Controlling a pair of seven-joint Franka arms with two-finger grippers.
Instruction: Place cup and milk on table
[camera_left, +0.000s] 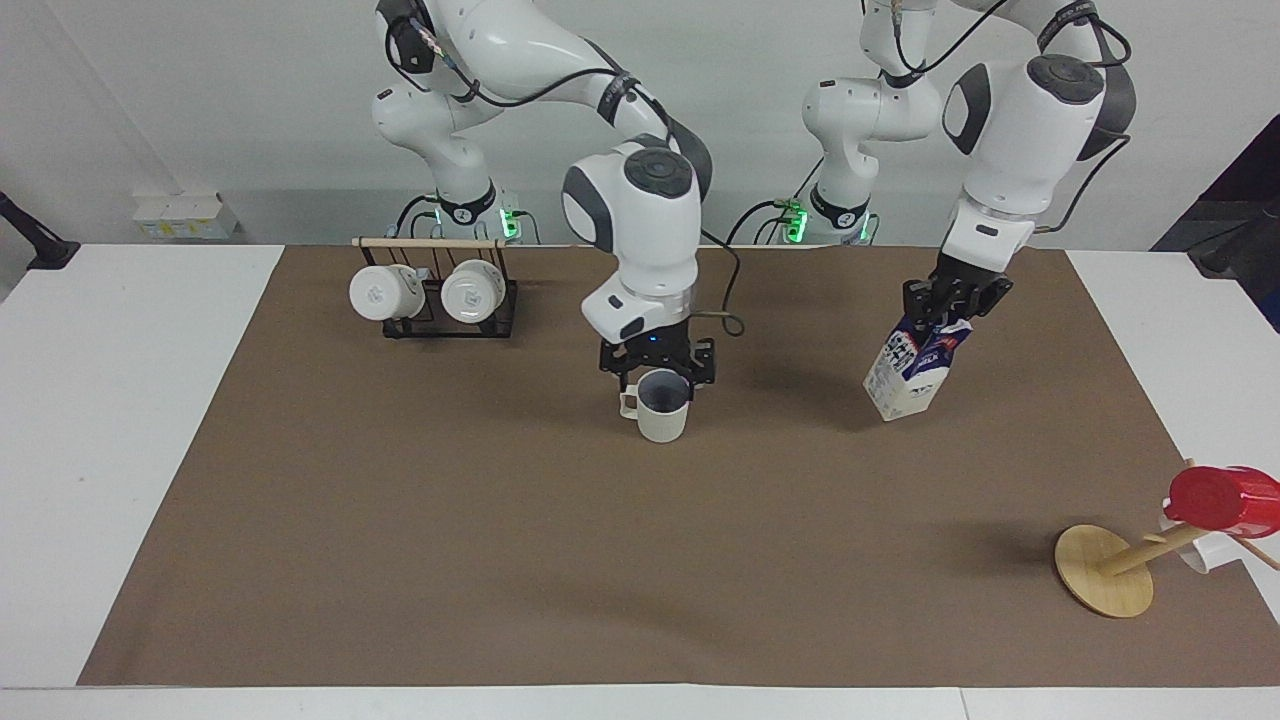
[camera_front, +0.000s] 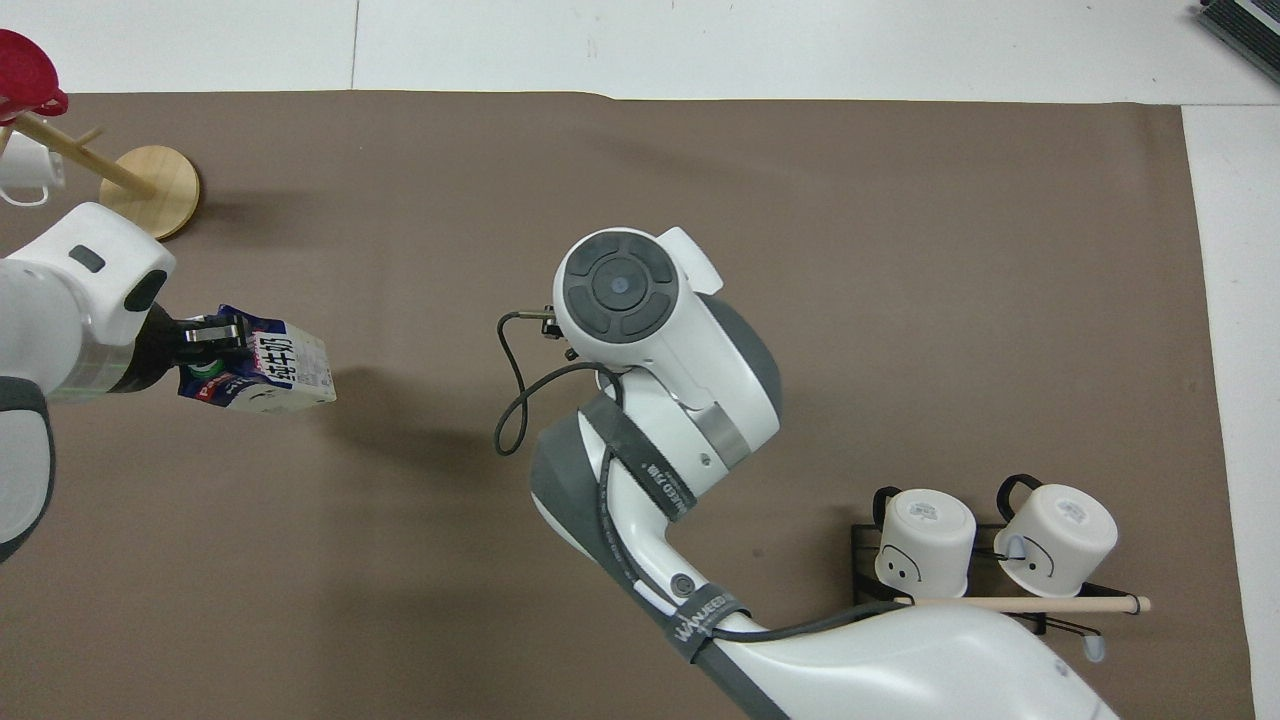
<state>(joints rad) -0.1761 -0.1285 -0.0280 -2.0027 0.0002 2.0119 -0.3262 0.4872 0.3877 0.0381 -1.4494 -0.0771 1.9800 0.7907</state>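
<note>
Next, I set the milk carton on the brown mat (camera_front: 523, 398) beside the off-white cup, using my left gripper.
The off-white cup (camera_left: 662, 410) stands upright on the brown paper mat (camera_left: 500, 550) of the white table (camera_left: 120, 450), about mid-table. My right gripper (camera_left: 657, 370) hangs open just above the cup's rim and is apart from it. In the overhead view the right arm's wrist hides both the cup and the gripper. My left gripper (camera_left: 950, 305) is shut on the top of the blue and white milk carton (camera_left: 915, 370). It holds the carton tilted, a little above the mat, toward the left arm's end. The carton (camera_front: 265, 365) and the left gripper (camera_front: 205, 335) also show in the overhead view.
A black rack (camera_left: 435, 320) with two white mugs (camera_left: 385, 292) stands near the robots at the right arm's end. An upright wooden mug stand (camera_left: 1100, 570) with a red cup (camera_left: 1215, 498) stands far from the robots at the left arm's end.
</note>
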